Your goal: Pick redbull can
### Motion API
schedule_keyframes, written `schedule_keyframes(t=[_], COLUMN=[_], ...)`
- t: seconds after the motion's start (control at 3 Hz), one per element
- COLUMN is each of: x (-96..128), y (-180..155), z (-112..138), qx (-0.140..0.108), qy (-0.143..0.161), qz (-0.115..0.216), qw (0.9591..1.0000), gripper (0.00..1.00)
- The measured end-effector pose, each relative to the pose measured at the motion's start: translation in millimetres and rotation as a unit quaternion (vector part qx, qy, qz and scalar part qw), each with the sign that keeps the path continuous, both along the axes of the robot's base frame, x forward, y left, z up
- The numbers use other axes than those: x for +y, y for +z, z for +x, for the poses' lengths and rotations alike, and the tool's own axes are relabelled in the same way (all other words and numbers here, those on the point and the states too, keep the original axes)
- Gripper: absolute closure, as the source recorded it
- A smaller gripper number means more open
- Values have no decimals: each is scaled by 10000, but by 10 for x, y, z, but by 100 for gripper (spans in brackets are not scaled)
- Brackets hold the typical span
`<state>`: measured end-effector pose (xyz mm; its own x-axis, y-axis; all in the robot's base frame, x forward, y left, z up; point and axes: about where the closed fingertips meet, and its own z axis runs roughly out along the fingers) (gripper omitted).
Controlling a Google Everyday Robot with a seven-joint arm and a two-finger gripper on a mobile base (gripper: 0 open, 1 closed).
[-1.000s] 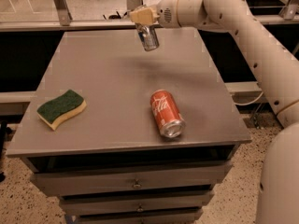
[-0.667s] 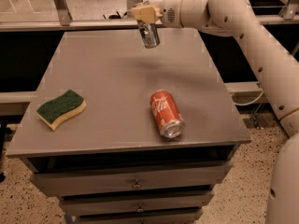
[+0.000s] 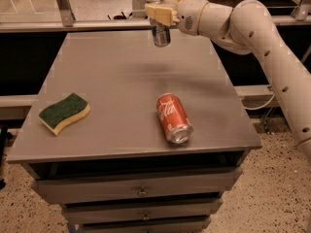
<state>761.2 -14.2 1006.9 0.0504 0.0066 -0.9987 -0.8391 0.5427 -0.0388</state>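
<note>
The redbull can will be let go by my gripper upright on the grey table's far part [image 3: 162,66], behind the red-orange cola can. The redbull can still hangs in the air.
The redbull can [image 3: 160,34] is a slim silver can with bluish markings, hanging upright in the air above the far part of the grey table [image 3: 121,76]. My gripper [image 3: 158,14] is shut on the top of the can, its cream fingers [image 3: 151,12] clamped around the upper end. The white arm reaches in from the right. The can's top sticks out above the gripper's fingers.
A red-orange cola can [image 3: 173,117] lies on its side near the table's front right. A green and yellow sponge [image 3: 63,112] lies at the front left. Drawers [image 3: 141,191] sit under the tabletop. A metal rail runs behind the table.
The gripper with the redbull can has risen a little and moved slightly right; the rest of the arm has sunk lower. The cola can and sponge have not moved.
</note>
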Motion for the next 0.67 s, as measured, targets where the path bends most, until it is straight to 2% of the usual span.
schedule_keyframes(t=[0.33,0.67], x=[-56,-102], y=[-111,-210], z=[-20,0], qx=[-244,-307], qy=[144,298], qz=[119,59], qw=[9995,9991], gripper=[100,100])
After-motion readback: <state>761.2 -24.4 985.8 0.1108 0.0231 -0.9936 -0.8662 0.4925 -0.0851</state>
